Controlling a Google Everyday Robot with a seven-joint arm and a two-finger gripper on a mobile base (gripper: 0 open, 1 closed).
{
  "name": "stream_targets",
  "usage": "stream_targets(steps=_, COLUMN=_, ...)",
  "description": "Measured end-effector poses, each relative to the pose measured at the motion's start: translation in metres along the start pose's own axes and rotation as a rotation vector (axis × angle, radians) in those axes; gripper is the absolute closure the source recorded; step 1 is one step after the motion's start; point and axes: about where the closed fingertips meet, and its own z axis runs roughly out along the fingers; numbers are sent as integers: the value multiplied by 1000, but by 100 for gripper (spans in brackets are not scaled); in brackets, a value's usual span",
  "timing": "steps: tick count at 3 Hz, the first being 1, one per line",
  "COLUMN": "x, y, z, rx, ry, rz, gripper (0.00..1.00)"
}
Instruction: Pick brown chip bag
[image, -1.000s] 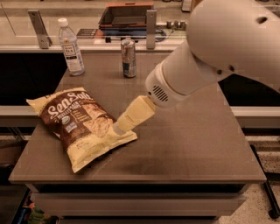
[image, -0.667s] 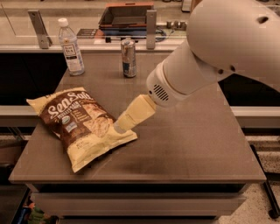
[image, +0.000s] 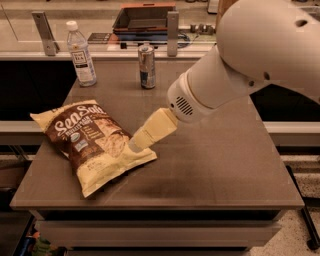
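Next, my gripper closes on the dark brown centre (image: 93, 144) of the brown chip bag, in between the pale yellow ends of the bag.
The brown chip bag (image: 89, 142) lies flat on the left part of the brown table (image: 210, 165). It has a dark brown centre with white "Sea Salt" lettering and pale yellow ends. My gripper (image: 134, 146) reaches down from the big white arm at the upper right. Its tip hovers at the bag's right side, near the lower pale end, well above the table and not touching the bag.
A clear water bottle (image: 81, 55) stands at the table's back left. A silver and blue can (image: 146, 66) stands at the back middle. Behind the table runs a counter with a dark tray (image: 145, 17). The table's front edge is just below the bag.
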Motion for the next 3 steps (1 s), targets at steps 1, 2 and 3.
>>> stream_targets(steps=1, x=0, y=20, z=21, rx=-60, ry=-26, rz=-15, gripper=0)
stream_targets(steps=2, x=0, y=44, z=55, rx=-116, ry=-35, rz=-24, gripper=0)
stream_targets(steps=3, x=-12, y=63, z=84, rx=-126, ry=-53, rz=-53, gripper=0)
